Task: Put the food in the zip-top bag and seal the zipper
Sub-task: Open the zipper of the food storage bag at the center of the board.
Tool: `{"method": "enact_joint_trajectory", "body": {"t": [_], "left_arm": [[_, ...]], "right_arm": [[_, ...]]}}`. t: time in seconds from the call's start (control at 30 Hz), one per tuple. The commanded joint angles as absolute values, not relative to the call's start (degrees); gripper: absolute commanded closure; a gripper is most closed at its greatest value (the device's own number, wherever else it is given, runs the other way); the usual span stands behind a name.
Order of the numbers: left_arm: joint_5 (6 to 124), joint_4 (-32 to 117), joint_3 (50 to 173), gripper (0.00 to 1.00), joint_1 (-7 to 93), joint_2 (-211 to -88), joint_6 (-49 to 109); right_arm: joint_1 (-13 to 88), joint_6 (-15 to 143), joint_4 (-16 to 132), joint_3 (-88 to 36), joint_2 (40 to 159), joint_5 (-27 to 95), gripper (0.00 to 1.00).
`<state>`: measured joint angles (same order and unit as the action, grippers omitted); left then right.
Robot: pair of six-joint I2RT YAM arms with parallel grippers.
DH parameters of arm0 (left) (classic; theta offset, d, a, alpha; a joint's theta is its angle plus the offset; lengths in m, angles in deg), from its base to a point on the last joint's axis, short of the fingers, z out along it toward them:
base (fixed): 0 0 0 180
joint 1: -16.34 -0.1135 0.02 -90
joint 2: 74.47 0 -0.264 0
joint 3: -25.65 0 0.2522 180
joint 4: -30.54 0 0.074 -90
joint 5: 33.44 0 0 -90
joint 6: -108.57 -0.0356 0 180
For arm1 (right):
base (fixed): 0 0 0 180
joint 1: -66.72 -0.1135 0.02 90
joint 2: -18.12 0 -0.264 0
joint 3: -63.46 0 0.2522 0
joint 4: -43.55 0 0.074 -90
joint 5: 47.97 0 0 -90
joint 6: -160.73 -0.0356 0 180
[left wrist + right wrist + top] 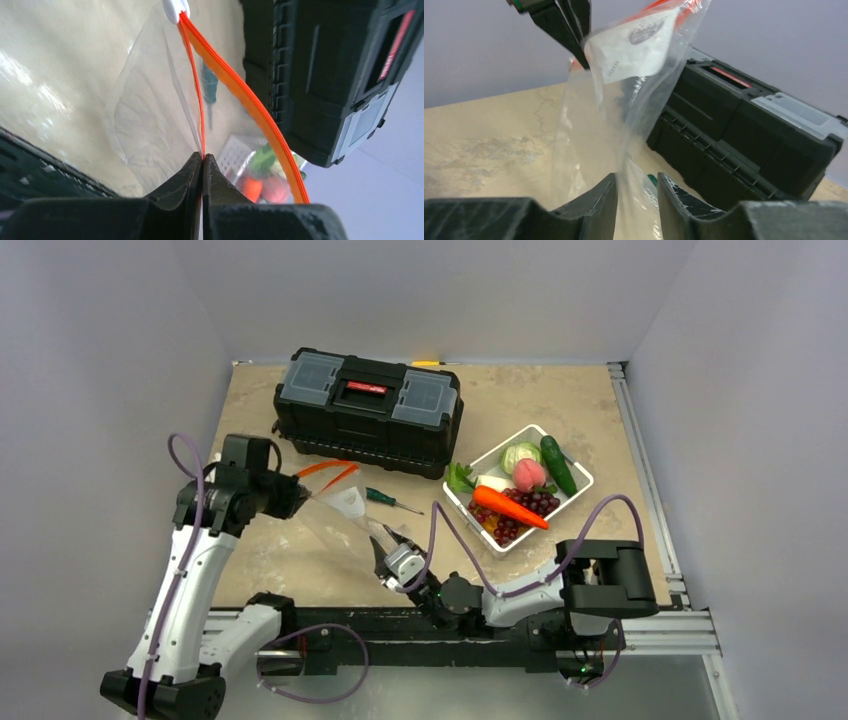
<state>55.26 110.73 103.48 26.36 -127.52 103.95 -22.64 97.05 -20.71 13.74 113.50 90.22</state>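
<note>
My left gripper will wait, as it alone holds the bag's zipper, until my right gripper takes its wide strip (250,100), and then regrip its thin strip to open it.
The zip-top bag (345,510) hangs clear and crinkly between my two grippers, above the table. My left gripper (203,156) is shut on one lip of the orange-red zipper (250,107), whose two strips stand apart with a white slider (175,7) at the far end. My right gripper (636,182) is open at the bag's lower end, with loose film (594,150) passing between its fingers. The bag's white label (634,47) faces the right wrist view. The food lies in a white basket (583,480): carrot (510,507), cucumber (558,465), grapes (522,520), cabbage (519,455), peach (529,475).
A black toolbox (368,410) stands at the back, just beyond the bag. A green-handled screwdriver (392,501) lies on the table between the bag and the basket. Grey walls close in the table on three sides.
</note>
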Motion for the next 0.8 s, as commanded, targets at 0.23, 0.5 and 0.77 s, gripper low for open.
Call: {"method": "enact_joint_trajectory", "body": {"t": [0.23, 0.5, 0.77], "left_arm": [[40.5, 101.9, 105.7, 1.0, 26.1, -117.6, 49.5], [59.1, 95.3, 92.7, 1.0, 26.7, -109.1, 42.1], [67.8, 89.3, 85.7, 1.0, 27.8, -107.7, 46.3]], "right_arm": [[-21.9, 61.7, 11.2, 10.0, 99.2, 80.7, 0.13], [-10.1, 48.5, 36.8, -1.5, 97.1, 56.3, 0.03], [-8.4, 29.8, 51.8, -14.8, 103.4, 57.7, 0.05]]}}
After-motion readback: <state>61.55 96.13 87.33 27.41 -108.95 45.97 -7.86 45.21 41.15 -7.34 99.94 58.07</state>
